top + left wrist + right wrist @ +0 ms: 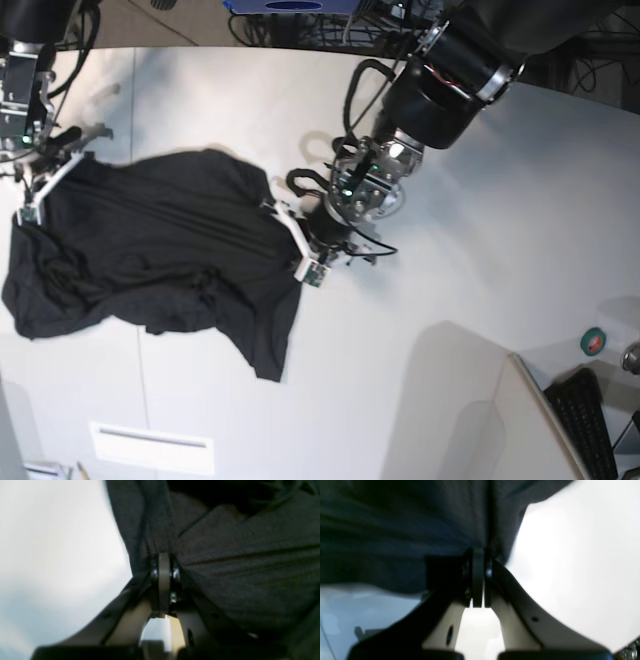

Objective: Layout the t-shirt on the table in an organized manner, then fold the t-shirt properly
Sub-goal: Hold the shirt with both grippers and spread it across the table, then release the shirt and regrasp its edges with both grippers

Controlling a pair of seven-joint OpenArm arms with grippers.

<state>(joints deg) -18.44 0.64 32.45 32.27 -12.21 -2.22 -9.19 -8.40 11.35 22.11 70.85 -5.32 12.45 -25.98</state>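
Observation:
I see the t-shirt's lower part bunched below its taut upper edge, so I should open my right gripper, retake the t-shirt's upper corner (88, 178), then lift with my left gripper.
The black t-shirt (150, 250) lies crumpled on the left half of the off-white table (480, 250), stretched taut between its two upper corners, with its lower part bunched and one flap trailing toward the near edge. My left gripper (291, 240) is shut on the shirt's right edge; up close, the left gripper (163, 556) pinches a fold of the t-shirt (250, 567). At the shirt's upper left corner my right gripper (44, 190) is shut on the fabric. In the right wrist view, the right gripper (478, 552) clamps the t-shirt (395, 535) over the table (570, 567).
A black keyboard (585, 420) and a green-red roll (595, 341) sit at the lower right, behind a light divider panel (530, 410). A white label strip (150, 447) lies near the front edge. Cables and dark equipment line the far edge.

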